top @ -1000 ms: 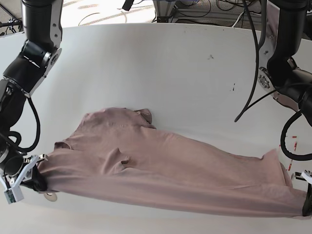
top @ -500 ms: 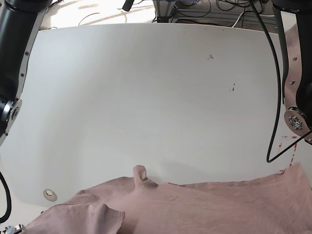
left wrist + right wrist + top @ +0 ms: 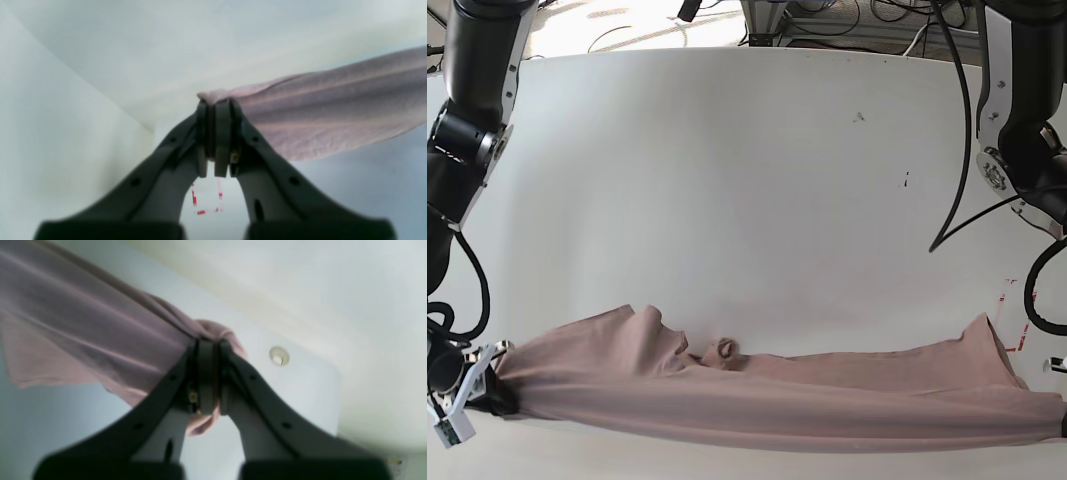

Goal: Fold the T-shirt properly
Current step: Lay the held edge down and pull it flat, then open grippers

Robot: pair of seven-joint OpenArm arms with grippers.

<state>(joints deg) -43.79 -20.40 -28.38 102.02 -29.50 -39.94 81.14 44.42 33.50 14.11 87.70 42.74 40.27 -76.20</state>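
My left gripper needs to lower its end of the T-shirt and release it on my side [image 3: 980, 212] of the red tape marks. That end is now still high above the table, so it's too early to open.
The dusty mauve-pink T-shirt [image 3: 757, 395] hangs stretched in a long band high above the white table [image 3: 747, 180]. My right gripper [image 3: 489, 390] at the base view's lower left is shut on one bunched end of the T-shirt [image 3: 100, 336]; its closed fingers [image 3: 205, 373] pinch the cloth. My left gripper [image 3: 1061, 420], at the lower right edge, is shut on the other end of the T-shirt [image 3: 327, 110], with its fingers [image 3: 222, 133] pressed together on a thin fold. A small lump of fabric [image 3: 720, 350] sticks out mid-span.
Red tape marks [image 3: 1010, 300] sit near the table's right edge and show between the fingers as red tape marks [image 3: 206, 200]. A small round disc [image 3: 278, 356] lies on the table near the right gripper. Cables [image 3: 847, 20] lie beyond the far edge.
The shirt stayed hanging between both grippers above the table; both grippers stayed shut on it throughout.
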